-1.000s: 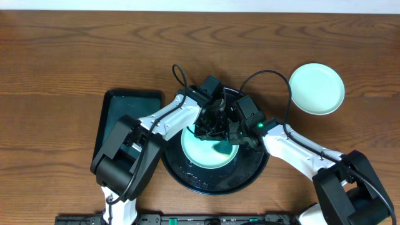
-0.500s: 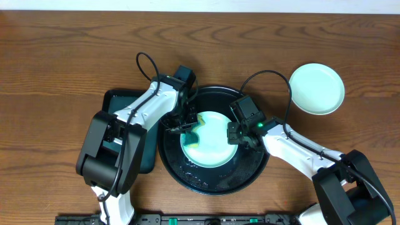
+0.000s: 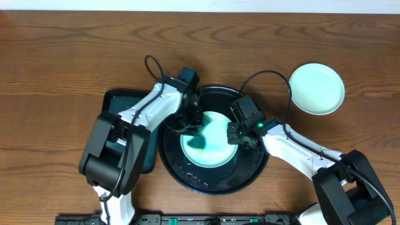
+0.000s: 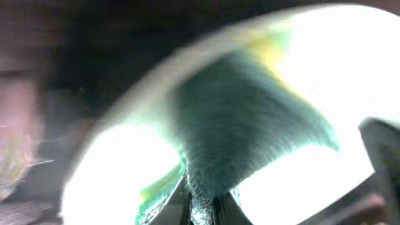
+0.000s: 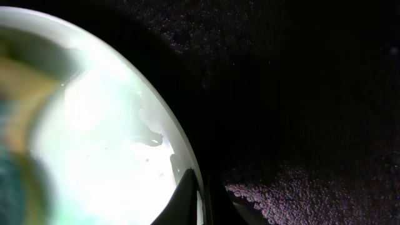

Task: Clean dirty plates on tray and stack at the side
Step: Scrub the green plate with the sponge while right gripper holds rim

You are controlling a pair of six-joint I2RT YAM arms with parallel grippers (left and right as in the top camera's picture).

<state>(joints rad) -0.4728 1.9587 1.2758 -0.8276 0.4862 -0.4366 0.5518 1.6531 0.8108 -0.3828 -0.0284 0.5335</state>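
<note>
Next, the left gripper releases the green and yellow sponge in the middle of the dark-green rectangular tray (image 3: 133,128).
A pale mint plate (image 3: 215,150) lies in the round black tray (image 3: 212,182). My left gripper (image 3: 189,125) is shut on a teal sponge with a yellow layer (image 3: 197,141) and presses it on the plate's left part. In the left wrist view the sponge (image 4: 250,125) fans out from the jaws (image 4: 201,209) over the bright plate (image 4: 112,169). My right gripper (image 3: 235,134) is shut on the plate's right rim. The right wrist view shows its jaws (image 5: 203,200) pinching the rim of the plate (image 5: 94,125) above the tray (image 5: 312,94). Another mint plate (image 3: 317,88) lies on the wood tabletop at the right. A third plate is out of view.
A dark-green rectangular tray (image 3: 115,112) lies left of the black tray, partly under my left arm. Cables loop above both wrists. Brown wood tabletop (image 3: 62,56) spreads along the back and far left.
My left gripper swept the teal sponge from the plate's right-centre to its left side, then came back slightly to the right. The right gripper and the plate held still.
</note>
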